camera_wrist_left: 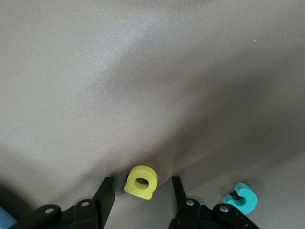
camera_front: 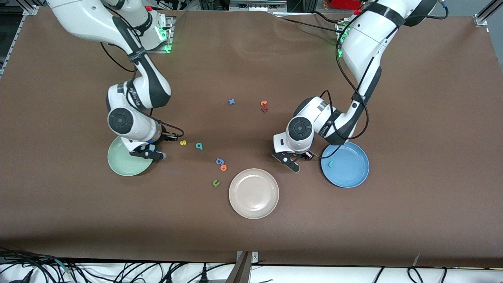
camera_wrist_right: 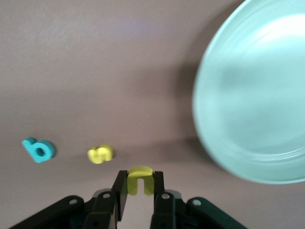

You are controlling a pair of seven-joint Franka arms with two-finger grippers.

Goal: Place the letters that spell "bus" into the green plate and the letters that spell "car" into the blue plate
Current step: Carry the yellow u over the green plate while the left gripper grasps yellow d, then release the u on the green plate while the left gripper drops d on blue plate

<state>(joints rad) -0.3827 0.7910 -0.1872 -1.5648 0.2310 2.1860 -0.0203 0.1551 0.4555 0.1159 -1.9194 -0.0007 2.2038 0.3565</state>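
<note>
My right gripper will put the yellow u down near the middle of the green plate (camera_front: 134,150) (camera_wrist_right: 277,98).
My right gripper (camera_wrist_right: 139,183) is shut on the yellow u (camera_wrist_right: 140,179) and hangs by the rim of the green plate (camera_front: 125,164), whose inside (camera_wrist_right: 257,90) holds nothing. On the table nearby lie the yellow s (camera_front: 183,142) (camera_wrist_right: 100,153) and the teal b (camera_front: 199,146) (camera_wrist_right: 39,149). My left gripper (camera_front: 292,162) (camera_wrist_left: 141,187) stands open, low over the table beside the blue plate (camera_front: 353,173), its fingers either side of the yellow a (camera_wrist_left: 141,182) without touching it. The teal c (camera_wrist_left: 241,197) lies just next to it. A teal r (camera_front: 330,164) lies in the blue plate.
A beige plate (camera_front: 254,193) sits nearest the front camera, between the two other plates. A blue g (camera_front: 220,161), an orange letter (camera_front: 223,168) and a green u (camera_front: 215,182) lie close to it. Farther back are a blue x (camera_front: 231,101), an orange t (camera_front: 264,103) and a dark red letter (camera_front: 264,109).
</note>
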